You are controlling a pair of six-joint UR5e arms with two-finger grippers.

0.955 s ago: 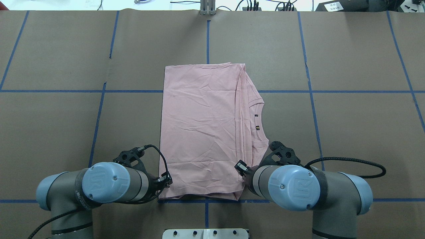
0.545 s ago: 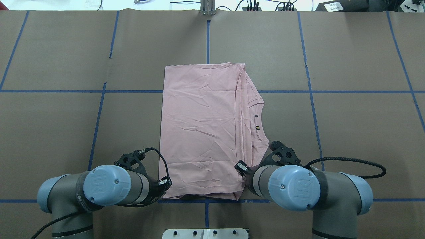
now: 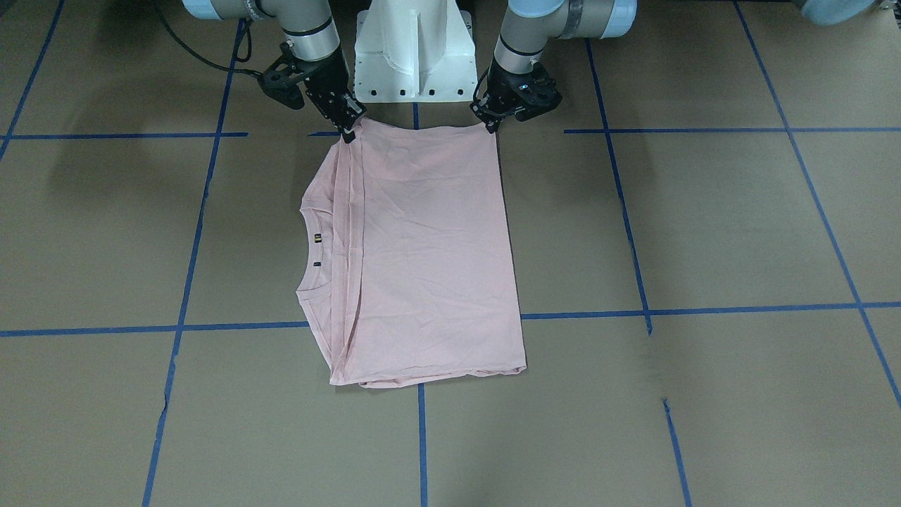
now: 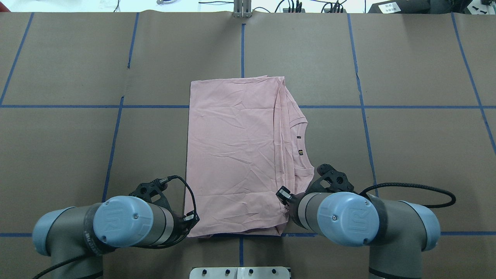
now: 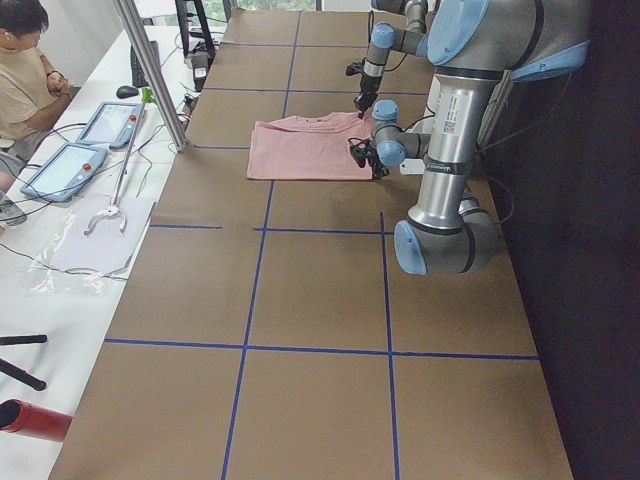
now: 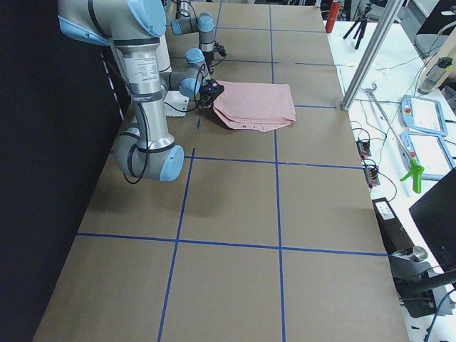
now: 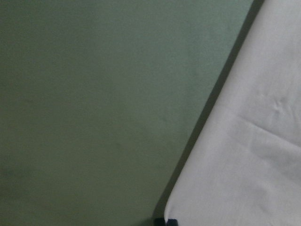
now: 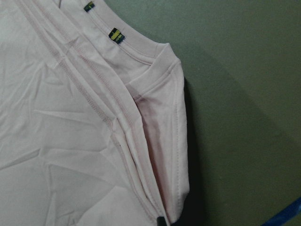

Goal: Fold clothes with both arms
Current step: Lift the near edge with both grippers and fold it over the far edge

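Observation:
My left gripper should release the T-shirt's near corner on its plain side edge (image 3: pixel 524 324) by the blue tape line.
The pale pink T-shirt (image 3: pixel 422 246) lies folded into a tall rectangle on the brown table, its ribbed collar (image 3: pixel 310 250) and folded layers toward my right side. My right gripper (image 3: pixel 348 131) is shut on the shirt's near corner on the collar side; the right wrist view shows the collar (image 8: pixel 160 59) and stacked hems running down to a fingertip (image 8: pixel 162 221). On the other near corner my left gripper (image 3: pixel 488 125) is shut, with the cloth corner (image 7: pixel 254 155) meeting a fingertip (image 7: pixel 165 221). From overhead both wrists hide the fingers at the shirt's (image 4: pixel 232 155) near edge.
The white pedestal base (image 3: pixel 414 49) stands just behind the shirt's near edge. Blue tape lines (image 3: pixel 422 436) grid the table. A seated person (image 5: pixel 25 60), teach pendants (image 5: pixel 60 170) and a metal post (image 5: pixel 150 70) are on the operators' side.
The left arm has drawn back toward the base. The shirt's near left corner went with it, and the shirt's far edge has slid slightly toward the robot. The right arm shifted a little.

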